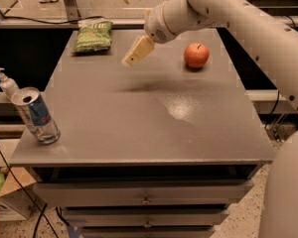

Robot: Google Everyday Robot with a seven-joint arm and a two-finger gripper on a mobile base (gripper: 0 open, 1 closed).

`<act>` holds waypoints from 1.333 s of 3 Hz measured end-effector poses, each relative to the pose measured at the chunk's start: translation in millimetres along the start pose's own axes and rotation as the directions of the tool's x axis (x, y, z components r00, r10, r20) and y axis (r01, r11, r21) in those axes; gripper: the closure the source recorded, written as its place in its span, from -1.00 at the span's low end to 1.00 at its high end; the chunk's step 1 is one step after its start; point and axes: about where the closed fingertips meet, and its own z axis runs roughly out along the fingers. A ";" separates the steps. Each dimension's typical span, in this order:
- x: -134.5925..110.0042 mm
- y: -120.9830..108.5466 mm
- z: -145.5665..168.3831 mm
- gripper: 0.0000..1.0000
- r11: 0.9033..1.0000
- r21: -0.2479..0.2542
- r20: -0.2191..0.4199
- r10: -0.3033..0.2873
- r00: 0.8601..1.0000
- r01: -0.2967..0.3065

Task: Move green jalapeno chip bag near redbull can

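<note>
Next, my gripper moves to the green jalapeno chip bag's side edge (107, 38), the one that faces the red apple, and closes there.
The green jalapeno chip bag (93, 35) lies flat at the far left corner of the grey table (144, 128). The redbull can (36, 115) stands upright at the near left edge, silver top open. My gripper (134, 54) hangs above the far middle of the table, to the right of the bag and a little nearer than it, not touching it. It holds nothing that I can see. Its shadow falls on the table just below it.
A red apple (196, 55) sits at the far right of the table. A white pump bottle (7, 84) stands just beyond the table's left edge, behind the can. Drawers run below the front edge. My arm reaches in from the upper right.
</note>
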 end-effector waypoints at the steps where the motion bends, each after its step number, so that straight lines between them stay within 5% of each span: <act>1: 1.6 -0.2 11.1 -1.00 0.999 0.020 0.021 0.039 0.999 -0.040; 2: -7.3 -4.4 37.8 -1.00 0.998 0.013 0.077 0.062 0.995 -0.063; 4: -22.9 -17.2 95.0 -1.00 0.986 -0.020 0.207 0.167 0.964 -0.166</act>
